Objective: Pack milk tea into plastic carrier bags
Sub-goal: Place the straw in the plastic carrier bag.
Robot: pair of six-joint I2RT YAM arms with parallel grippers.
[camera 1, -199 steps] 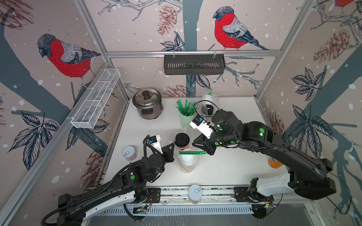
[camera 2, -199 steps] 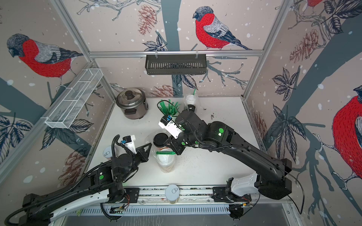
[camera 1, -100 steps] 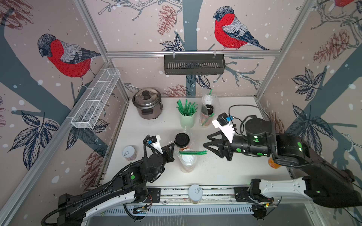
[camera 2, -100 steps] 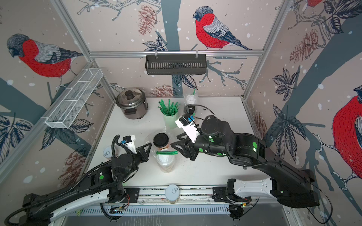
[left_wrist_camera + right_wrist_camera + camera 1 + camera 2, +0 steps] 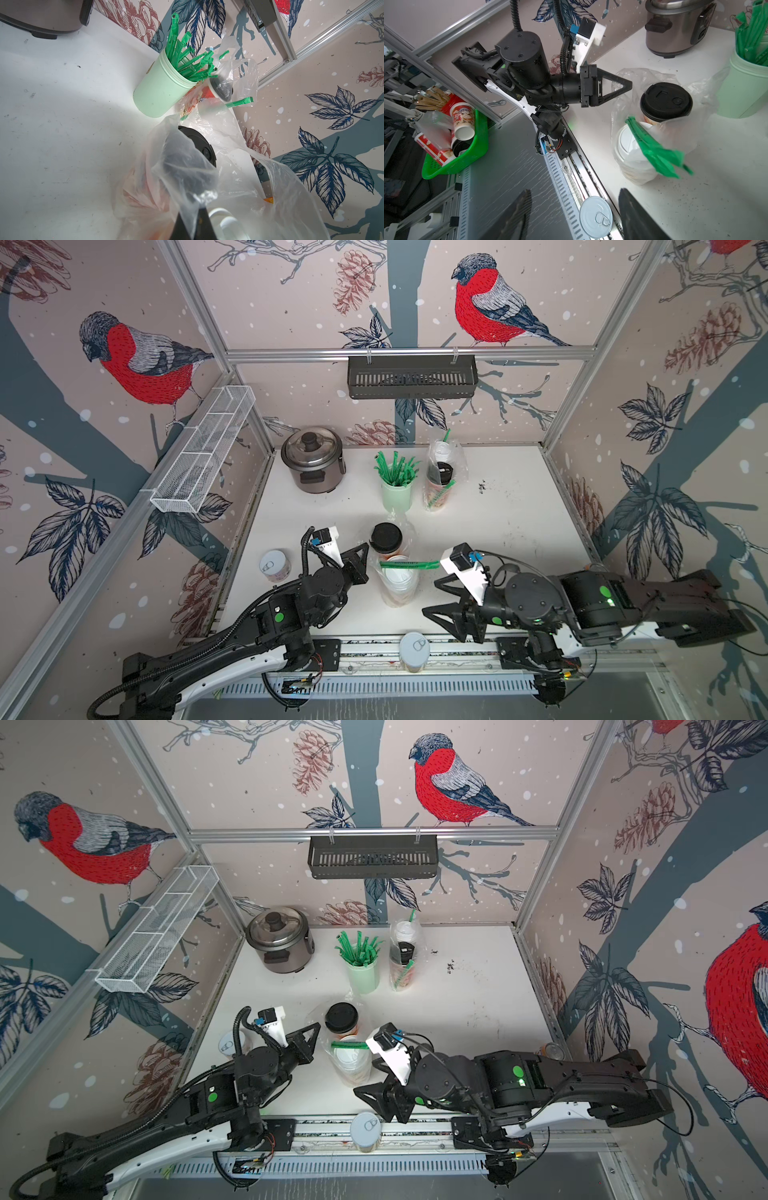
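Observation:
I will use my right gripper to take the green straw by its jutting end (image 5: pixel 430 565), as it lies flat across the white lid, then tip it upright and slide it down beside the cup.
Near the table's front a clear plastic carrier bag (image 5: pixel 409 531) (image 5: pixel 207 172) holds two milk tea cups, one black-lidded (image 5: pixel 385 536) (image 5: pixel 666 101) and one white-lidded (image 5: pixel 401 581) (image 5: pixel 632 145). A wrapped green straw (image 5: pixel 409 564) (image 5: pixel 654 149) lies across the white lid. My left gripper (image 5: pixel 365 549) (image 5: pixel 192 224) is shut on the bag's left rim. My right gripper (image 5: pixel 430 596) (image 5: pixel 575 214) stands open to the right of the bag, holding nothing. At the back a second bag (image 5: pixel 457 464) holds two more cups (image 5: pixel 443 470).
A pale green cup of green straws (image 5: pixel 397 489) and a rice cooker (image 5: pixel 312 460) stand at the back. One pull-tab can (image 5: pixel 275 566) sits at the left edge, another (image 5: pixel 414 649) (image 5: pixel 596 216) on the front rail below my right gripper. A green basket (image 5: pixel 456 145) of cups lies off the table.
My right arm has drawn back from over the cups toward the front right and its jaws have opened. The green straw stays on the white lid. The left arm has not moved.

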